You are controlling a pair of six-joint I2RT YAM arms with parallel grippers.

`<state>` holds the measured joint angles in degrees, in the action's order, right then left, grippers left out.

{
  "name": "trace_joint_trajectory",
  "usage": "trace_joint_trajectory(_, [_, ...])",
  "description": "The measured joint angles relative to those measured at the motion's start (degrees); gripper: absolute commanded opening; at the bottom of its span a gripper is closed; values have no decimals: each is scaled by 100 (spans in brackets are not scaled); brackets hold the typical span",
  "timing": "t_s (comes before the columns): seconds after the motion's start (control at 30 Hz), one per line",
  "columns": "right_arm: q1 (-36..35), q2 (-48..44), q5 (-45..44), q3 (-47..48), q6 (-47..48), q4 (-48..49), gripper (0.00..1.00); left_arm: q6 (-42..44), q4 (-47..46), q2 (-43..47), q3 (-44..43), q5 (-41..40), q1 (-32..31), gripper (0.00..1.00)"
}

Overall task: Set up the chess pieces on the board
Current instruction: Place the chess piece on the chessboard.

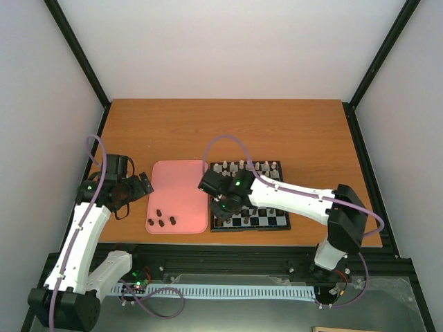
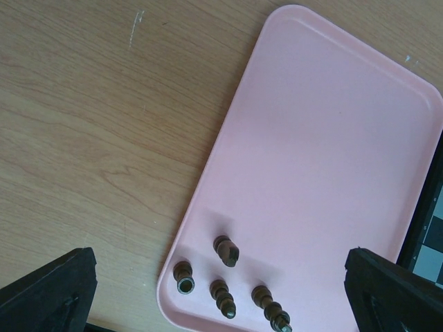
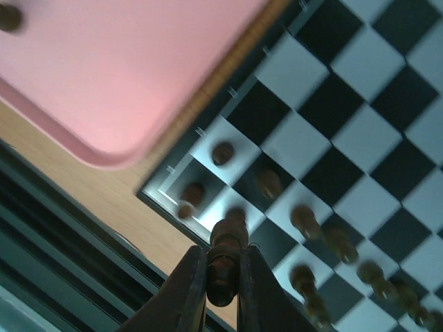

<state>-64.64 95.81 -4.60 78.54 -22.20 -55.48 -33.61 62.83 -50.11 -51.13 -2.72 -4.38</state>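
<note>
My right gripper should set the dark brown chess piece down on the empty black square in the board's nearest row (image 1: pixel 236 222) (image 3: pixel 272 239).
My right gripper (image 1: pixel 225 202) (image 3: pixel 223 280) is shut on a dark brown chess piece (image 3: pixel 225 259), held above the near-left corner of the board (image 1: pixel 249 229) (image 3: pixel 360 124). Several dark pieces (image 3: pixel 270 183) stand in the board's two near rows. More dark pieces (image 1: pixel 161 221) (image 2: pixel 226 250) stand upright in the near-left corner of the pink tray (image 1: pixel 178 190) (image 2: pixel 332 138). My left gripper (image 1: pixel 142 185) (image 2: pixel 221 297) hangs open over that corner, its fingers (image 2: pixel 48 290) wide apart with nothing between them.
Cream-white pieces (image 1: pixel 246 167) line the board's far rows. The pink tray lies right against the board's left rim. Bare wooden table (image 1: pixel 228 128) stretches behind both. A black frame rail (image 1: pixel 228 252) runs along the near edge.
</note>
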Motion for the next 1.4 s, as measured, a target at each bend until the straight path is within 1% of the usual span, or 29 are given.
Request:
trace_joint_trajectory(0.1, [173, -264, -33, -520, -221, -52, 3, 0, -2, 0, 2, 39, 0, 100])
trace_joint_trajectory(0.17, [264, -439, -50, -704, -334, -52, 3, 0, -4, -2, 2, 57, 0, 100])
trace_joint_trajectory(0.37, [361, -737, -57, -994, -514, 50, 3, 2, -22, -48, 4, 83, 0, 100])
trace_joint_trajectory(0.53, [361, -754, 101, -1333, -575, 162, 3, 0, -28, -76, 9, 83, 0, 100])
trace_joint_trajectory(0.97, [361, -754, 404, -1663, -577, 542, 3, 0, -28, -79, 42, 83, 0, 100])
trace_joint_trajectory(1.4, [361, -575, 385, -1738, -579, 807, 3, 0, -28, -79, 42, 81, 0, 100])
